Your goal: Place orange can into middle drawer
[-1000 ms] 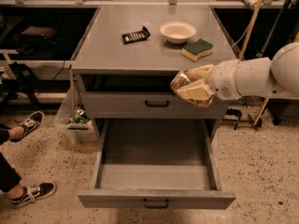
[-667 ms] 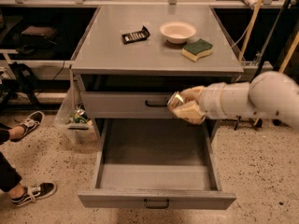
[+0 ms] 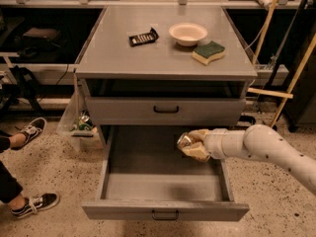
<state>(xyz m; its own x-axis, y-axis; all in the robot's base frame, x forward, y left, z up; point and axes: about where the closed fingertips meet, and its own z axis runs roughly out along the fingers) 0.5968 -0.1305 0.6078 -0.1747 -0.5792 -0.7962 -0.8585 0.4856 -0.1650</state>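
Note:
My gripper should release the orange can, now tilted above the open drawer, onto the bare bottom of the middle drawer, toward the drawer's front panel (image 3: 185, 183) with the handle.
The middle drawer (image 3: 165, 210) is pulled wide open in the grey cabinet, and its floor is bare. My gripper (image 3: 193, 145) reaches in from the right on a white arm and hangs above the open drawer at its right side, high over the drawer's floor. It is shut on the orange can (image 3: 185, 141), which lies tilted with its silver end facing left. The pale fingers (image 3: 197, 153) hide most of the can's body.
The closed drawer front (image 3: 166, 110) sits just above the gripper. On the cabinet top lie a black flat packet (image 3: 143, 37), a white bowl (image 3: 187, 33) and a green-and-yellow sponge (image 3: 208, 52). A person's shoes (image 3: 30, 130) are at the left. Wooden poles (image 3: 291, 78) lean at the right.
My gripper has carried the can down and left, from in front of the upper drawer front to above the open middle drawer.

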